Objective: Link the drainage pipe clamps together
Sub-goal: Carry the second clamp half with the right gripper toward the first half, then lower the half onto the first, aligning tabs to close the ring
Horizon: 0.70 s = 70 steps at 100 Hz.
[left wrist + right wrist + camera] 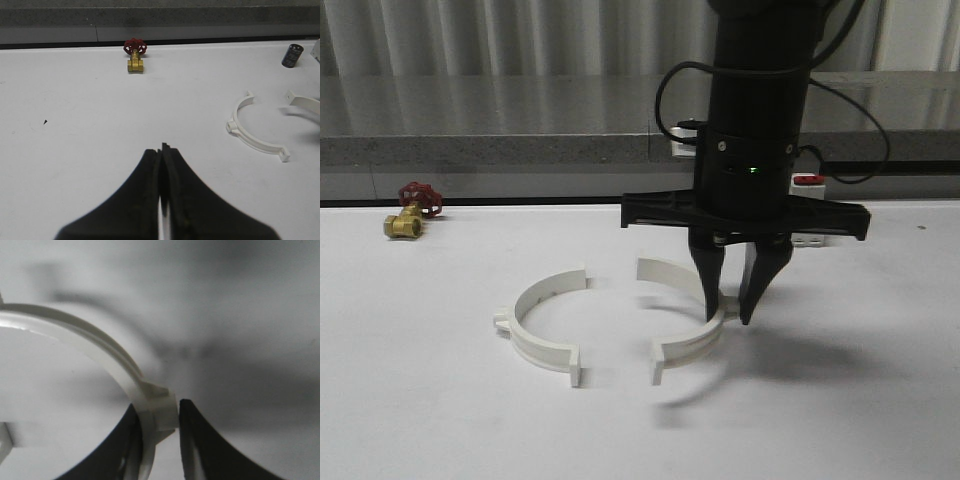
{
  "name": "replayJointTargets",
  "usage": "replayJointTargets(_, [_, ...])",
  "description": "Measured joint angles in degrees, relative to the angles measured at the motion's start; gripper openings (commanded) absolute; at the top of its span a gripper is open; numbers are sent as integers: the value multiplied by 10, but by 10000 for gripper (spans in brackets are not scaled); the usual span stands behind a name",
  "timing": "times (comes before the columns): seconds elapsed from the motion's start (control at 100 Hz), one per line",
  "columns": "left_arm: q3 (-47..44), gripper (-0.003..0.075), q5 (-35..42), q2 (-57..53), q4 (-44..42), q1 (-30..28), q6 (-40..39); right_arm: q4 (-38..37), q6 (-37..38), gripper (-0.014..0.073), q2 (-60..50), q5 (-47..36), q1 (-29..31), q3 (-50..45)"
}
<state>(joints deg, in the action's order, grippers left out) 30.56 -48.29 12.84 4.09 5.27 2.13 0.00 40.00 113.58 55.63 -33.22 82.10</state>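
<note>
I should let go of the white clamp in my right gripper on the table, flush against the open side of the free clamp [634, 318].
Of two white half-ring drainage pipe clamps, the left one lies flat on the white table and the right one is held up just above it, their open sides facing each other with a gap between. The left clamp [545, 335] [250, 137] lies free. My right gripper [730, 315] [159, 405] stands straight down over the right clamp [685, 348] [75, 330] [305, 102]. Its jaws straddle the clamp's wall at the outer lug and grip it: one finger lies against the inner face, the other against the lug. My left gripper [162, 147] is shut on nothing, hovering over bare table well to the left of the clamps.
A brass valve with a red handwheel [410, 212] [135, 55] sits at the far left of the table. A black cylinder [292, 55] and a white block with a red top [807, 182] stand at the back right. A grey ledge [480, 150] borders the far edge.
</note>
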Motion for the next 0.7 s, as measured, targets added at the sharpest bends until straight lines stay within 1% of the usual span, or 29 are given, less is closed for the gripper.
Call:
replayJointTargets(0.16, [0,-21,0,0,0,0,0,0,19,-56,27,-2,-12,46])
replayJointTargets(0.41, [0,-21,0,0,0,0,0,0,21,-56,83,5,-23,117])
replayJointTargets(0.7, [0,-21,0,0,0,0,0,0,33,-52,97,10,-23,128])
